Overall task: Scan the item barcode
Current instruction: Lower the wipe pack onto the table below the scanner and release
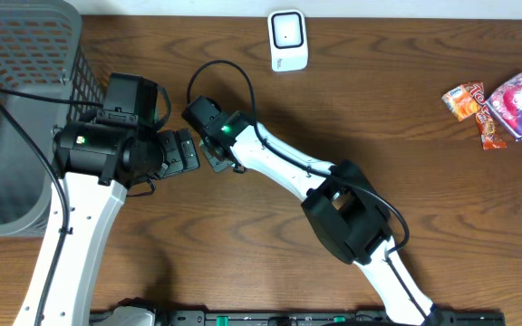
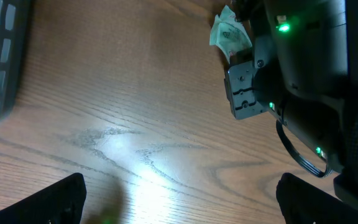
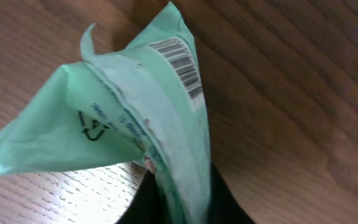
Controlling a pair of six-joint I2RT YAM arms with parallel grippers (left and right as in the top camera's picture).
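Observation:
The packet's barcode faces up, away from the scanner; next my right hand sets it down and regrips it, barcode toward the scanner (image 1: 288, 42).
The item is a crumpled mint-green packet (image 3: 135, 118); its barcode (image 3: 182, 68) shows on the upper flap in the right wrist view. My right gripper (image 3: 182, 199) is shut on the packet's lower edge and holds it just above the wooden table. In the left wrist view the same packet (image 2: 230, 34) sticks out beside the right arm's dark wrist body (image 2: 297, 62). My left gripper (image 2: 185, 211) is open, with only bare table between its fingers (image 2: 48, 202). In the overhead view both wrists meet near the table's left middle, left gripper (image 1: 184, 149) next to right gripper (image 1: 217, 159). A white scanner (image 1: 288, 40) stands at the back edge.
A grey mesh basket (image 1: 25, 54) fills the far left. Orange (image 1: 465, 100) and pink (image 1: 519, 104) snack packets lie at the far right. The right arm's cable (image 1: 220, 68) loops toward the scanner.

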